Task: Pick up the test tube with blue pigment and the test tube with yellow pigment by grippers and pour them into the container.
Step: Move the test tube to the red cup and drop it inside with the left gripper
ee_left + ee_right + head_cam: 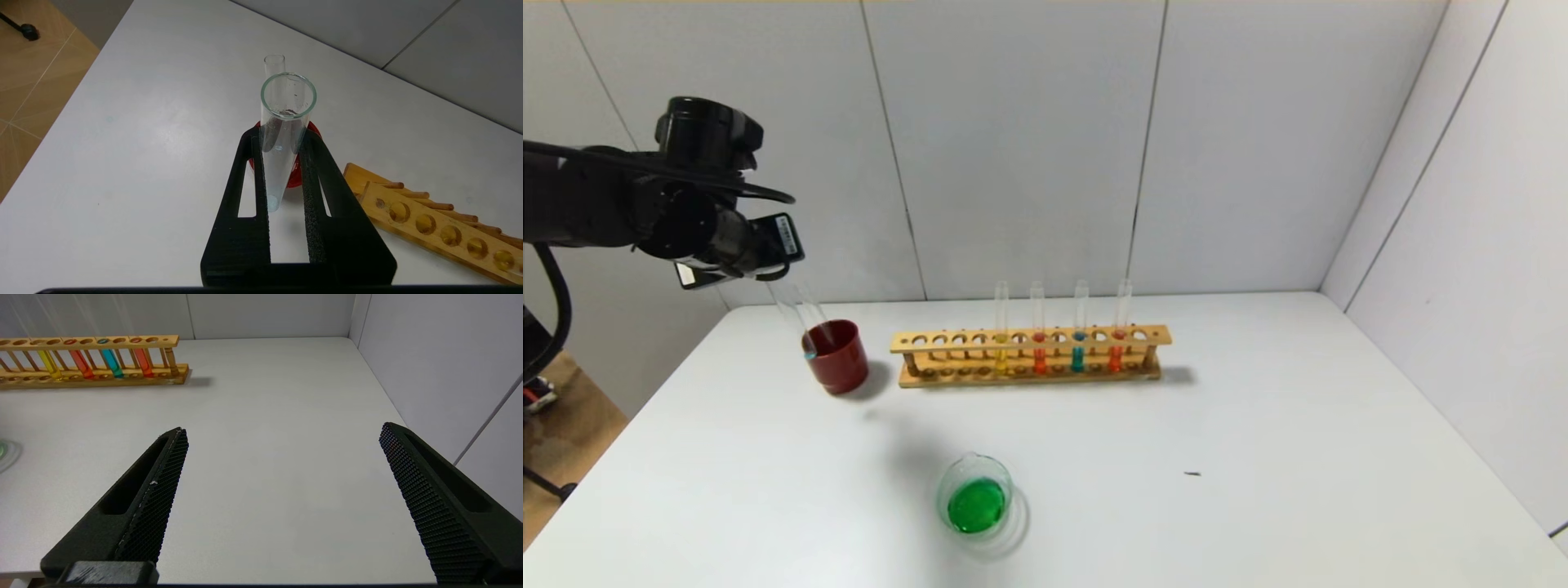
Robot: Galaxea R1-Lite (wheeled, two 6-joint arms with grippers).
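The robot's left gripper needs to release the clear test tube, now hanging tilted beside the cup, inside the dark red cup (pixel 831 338) (pixel 287 154), next to the empty tube that leans there.
My left gripper (pixel 778 271) is raised at the far left and shut on a clear test tube (pixel 793 318). The tube is almost empty, with only a teal-blue trace at its bottom. It hangs tilted beside the dark red cup (pixel 837 359), between the fingertips (pixel 314 171) in the left wrist view (pixel 282 143). A second, empty tube (pixel 274 65) leans in the cup. The glass container (pixel 974 495) at the front holds green liquid. A yellow tube (pixel 1001 359) and a teal-blue tube (pixel 1078 358) stand in the rack. My right gripper (pixel 282 428) is open and empty over bare table.
The wooden rack (pixel 1029 337) stands at the back middle and also holds two orange-red tubes (pixel 1038 359). It also shows in the right wrist view (pixel 94 341). Grey walls close the back and right (pixel 1462 204). The table's left edge (pixel 645 408) drops to the floor.
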